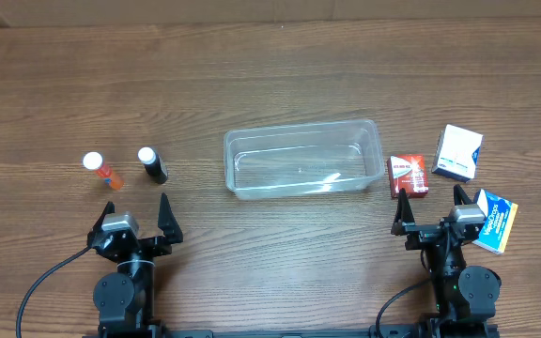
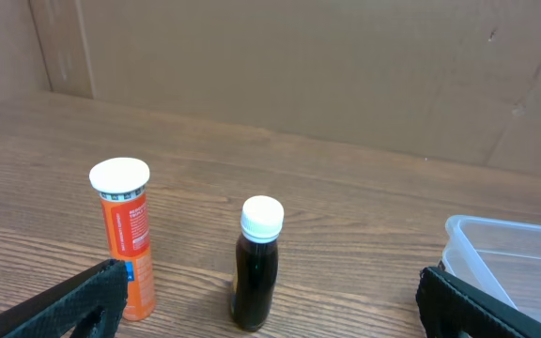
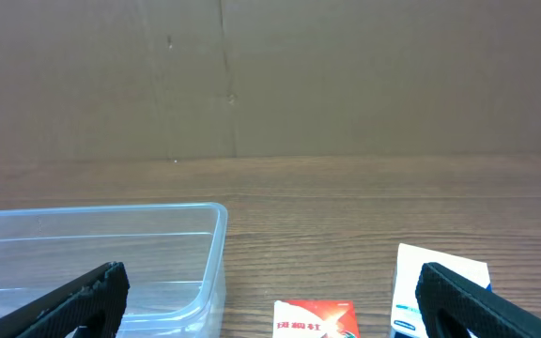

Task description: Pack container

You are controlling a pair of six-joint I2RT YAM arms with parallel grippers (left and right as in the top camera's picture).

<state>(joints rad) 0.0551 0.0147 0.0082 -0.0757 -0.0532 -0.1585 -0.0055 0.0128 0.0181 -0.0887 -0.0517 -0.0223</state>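
Next, my left gripper will go to the white cap (image 1: 146, 156) (image 2: 262, 220) of the dark bottle and close there, because this bottle goes into the container first.
The clear plastic container (image 1: 301, 160) stands empty at the table's middle; its corner shows in the left wrist view (image 2: 505, 249) and its side in the right wrist view (image 3: 111, 253). An orange tube with a white cap (image 1: 101, 169) (image 2: 125, 235) and a dark bottle with a white cap (image 1: 152, 163) (image 2: 256, 263) stand upright at the left. A red box (image 1: 409, 175) (image 3: 316, 317), a white and blue box (image 1: 458, 152) (image 3: 438, 282) and a blue and yellow box (image 1: 494, 221) lie at the right. My left gripper (image 1: 131, 214) (image 2: 270, 305) and right gripper (image 1: 430, 208) (image 3: 270, 305) are open and empty near the front edge.
A brown cardboard wall (image 2: 299, 66) stands behind the table's far edge. Black cables (image 1: 40, 286) run from the arm bases at the front.
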